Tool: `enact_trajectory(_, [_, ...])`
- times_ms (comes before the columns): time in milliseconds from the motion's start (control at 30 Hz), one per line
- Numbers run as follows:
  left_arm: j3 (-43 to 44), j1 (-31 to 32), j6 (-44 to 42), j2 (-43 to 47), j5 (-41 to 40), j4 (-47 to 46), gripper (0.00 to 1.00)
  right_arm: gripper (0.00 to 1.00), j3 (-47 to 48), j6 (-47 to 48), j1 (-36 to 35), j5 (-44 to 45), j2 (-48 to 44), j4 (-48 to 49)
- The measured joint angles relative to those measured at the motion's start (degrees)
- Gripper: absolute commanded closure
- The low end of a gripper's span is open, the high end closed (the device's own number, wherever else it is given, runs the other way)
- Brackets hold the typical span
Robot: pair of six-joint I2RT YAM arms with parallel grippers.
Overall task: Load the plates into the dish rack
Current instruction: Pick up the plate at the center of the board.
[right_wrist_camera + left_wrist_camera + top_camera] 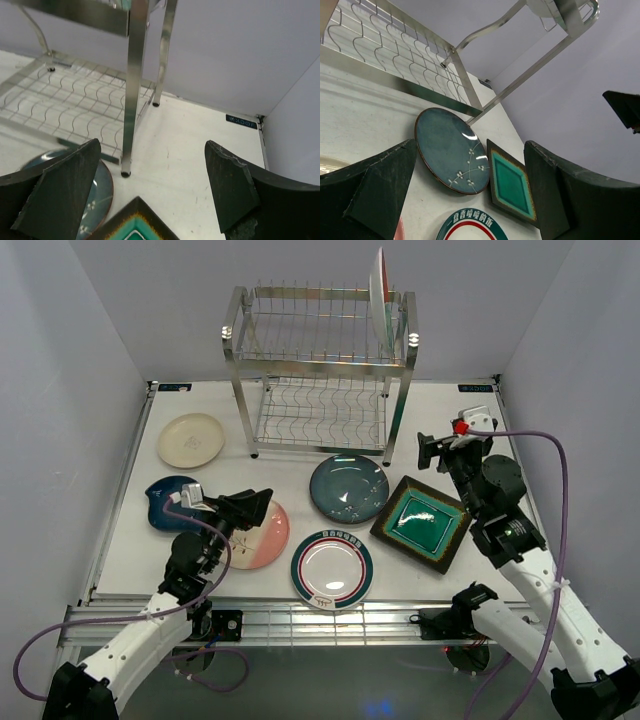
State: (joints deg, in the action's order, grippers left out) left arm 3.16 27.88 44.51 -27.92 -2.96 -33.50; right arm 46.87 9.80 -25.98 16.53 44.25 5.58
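The dark teal plate's rim (313,496) (426,164) on the side nearest the pink-and-cream plate should be gripped next, once my left gripper goes there and closes.
The steel dish rack (320,370) stands at the back with one plate (380,288) upright in its top tier. On the table lie a cream plate (191,439), a dark blue plate (160,506), a pink-and-cream plate (268,537), a white plate with green-red rim (332,569), a dark teal plate (349,488) and a square green plate (423,523). My left gripper (258,508) is open and empty above the pink-and-cream plate. My right gripper (432,452) is open and empty above the table, just beyond the square plate's far corner.
The rack's front right leg (131,85) stands just ahead of the right gripper. The enclosure walls close in the table on three sides. The teal plate (451,150) and the square plate (512,182) lie ahead of the left gripper.
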Motion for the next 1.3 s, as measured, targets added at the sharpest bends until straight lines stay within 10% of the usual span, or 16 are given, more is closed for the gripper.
enact_trajectory(367, [0.0, 0.0, 1.0, -6.8, 0.0, 0.5, 0.02, 0.10, -5.7, 2.8, 0.0, -0.5, -12.9, -8.3])
enact_trajectory(1300, [0.2, 0.0, 3.0, -15.2, -0.2, 1.5, 0.02, 0.10, -6.6, 5.7, -1.1, 0.7, -9.7, -9.5])
